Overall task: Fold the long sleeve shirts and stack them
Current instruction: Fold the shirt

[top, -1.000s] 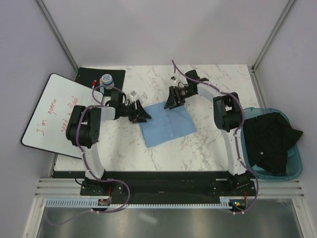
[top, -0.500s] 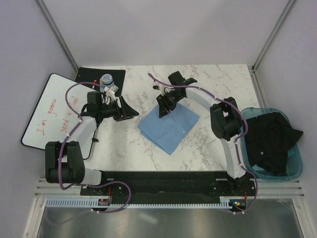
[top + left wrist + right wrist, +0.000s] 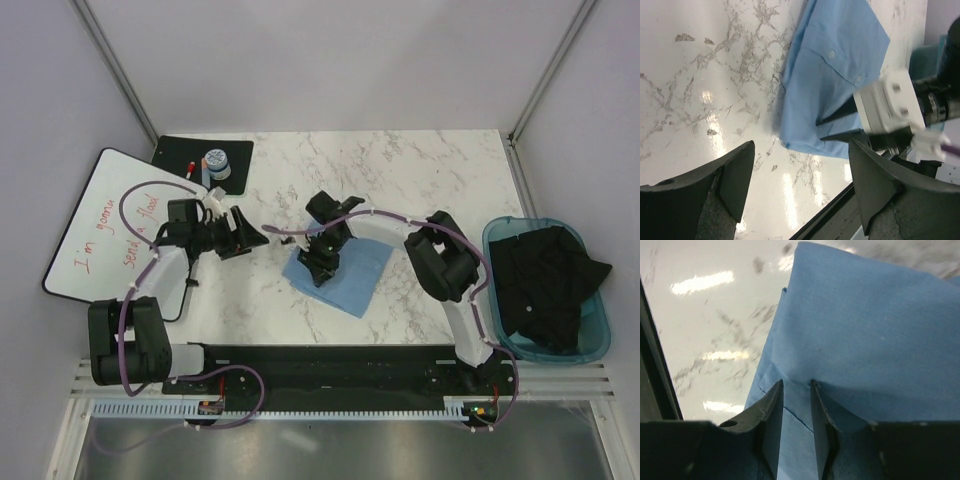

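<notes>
The light-blue shirt has a whiteboard-side edge with two corners. My left gripper will close on the middle of the whiteboard-side edge (image 3: pixel 297 257) (image 3: pixel 789 84) of the shirt, between those corners.
One folded light-blue long sleeve shirt (image 3: pixel 355 278) lies on the marble table, near the middle. My right gripper (image 3: pixel 318 262) is at its left edge. In the right wrist view the jaws (image 3: pixel 796 382) stand close together, pressing on the shirt (image 3: pixel 875 330) with nothing pinched between them. My left gripper (image 3: pixel 255 235) is open and empty over bare marble to the left of the shirt, not touching it. The left wrist view shows its fingers wide apart (image 3: pixel 801 150), with the shirt (image 3: pixel 835 65) beyond them and the right gripper on the shirt's edge.
A whiteboard (image 3: pixel 105 225) with red writing lies at the left. A black mat with a small jar (image 3: pixel 215 162) is at the back left. A teal bin (image 3: pixel 597 335) holding dark clothes stands at the right edge. The black mounting rail (image 3: pixel 330 360) runs along the near edge.
The right gripper has dragged the shirt toward the near left. The left gripper has let go of the shirt's left edge and pulled back to the left.
</notes>
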`<action>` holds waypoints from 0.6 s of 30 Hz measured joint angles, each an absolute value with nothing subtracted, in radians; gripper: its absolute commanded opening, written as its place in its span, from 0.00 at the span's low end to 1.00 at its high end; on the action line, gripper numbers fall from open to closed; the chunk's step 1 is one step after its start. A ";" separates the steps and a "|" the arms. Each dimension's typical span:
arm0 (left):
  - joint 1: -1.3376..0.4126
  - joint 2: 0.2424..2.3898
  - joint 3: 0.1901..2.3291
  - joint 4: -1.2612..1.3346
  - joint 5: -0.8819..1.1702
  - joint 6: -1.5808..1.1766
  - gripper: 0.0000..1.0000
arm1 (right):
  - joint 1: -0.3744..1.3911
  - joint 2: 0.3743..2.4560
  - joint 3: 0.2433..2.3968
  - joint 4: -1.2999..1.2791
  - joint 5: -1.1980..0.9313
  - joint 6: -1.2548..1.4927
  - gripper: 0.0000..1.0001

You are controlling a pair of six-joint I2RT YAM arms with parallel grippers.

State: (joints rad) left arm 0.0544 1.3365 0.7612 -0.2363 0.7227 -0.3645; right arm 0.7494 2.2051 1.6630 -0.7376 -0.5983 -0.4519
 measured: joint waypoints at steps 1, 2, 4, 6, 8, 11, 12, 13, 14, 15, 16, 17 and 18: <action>0.058 1.328 0.746 -0.239 0.723 -0.364 0.81 | 0.756 2.175 1.623 -0.752 -0.600 -0.510 0.36; 0.060 1.324 0.733 -0.237 0.727 -0.364 0.81 | 0.765 2.141 1.579 -0.782 -0.591 -0.569 0.38; 0.059 1.322 0.690 -0.218 0.745 -0.365 0.79 | 0.786 2.071 1.491 -0.867 -0.574 -0.679 0.40; 0.056 1.330 0.650 -0.203 0.766 -0.366 0.78 | 0.804 2.006 1.432 -0.964 -0.557 -0.768 0.40; 0.041 1.355 0.616 -0.167 0.788 -0.373 0.77 | 0.813 1.941 1.419 -1.032 -0.543 -0.820 0.40; -0.001 1.420 0.585 -0.083 0.818 -0.402 0.75 | 0.789 1.841 1.433 -1.071 -0.540 -0.830 0.38; -0.022 1.444 0.576 -0.043 0.826 -0.413 0.74 | 0.764 1.816 1.451 -1.080 -0.542 -0.817 0.38; -0.042 1.471 0.566 0.007 0.837 -0.430 0.73 | 0.742 1.809 1.465 -1.077 -0.542 -0.799 0.37; -0.059 1.498 0.553 0.064 0.845 -0.450 0.73 | 0.709 1.810 1.486 -1.073 -0.541 -0.764 0.37; -0.073 1.530 0.538 0.121 0.854 -0.472 0.72 | 0.675 1.824 1.503 -1.065 -0.541 -0.731 0.37; -0.084 1.564 0.529 0.175 0.862 -0.494 0.72 | 0.648 1.840 1.516 -1.057 -0.540 -0.706 0.37; -0.092 1.603 0.526 0.218 0.870 -0.519 0.72 | 0.608 1.874 1.533 -1.046 -0.536 -0.669 0.37; -0.093 1.638 0.527 0.262 0.894 -0.544 0.72 | 0.584 1.901 1.541 -1.036 -0.530 -0.644 0.37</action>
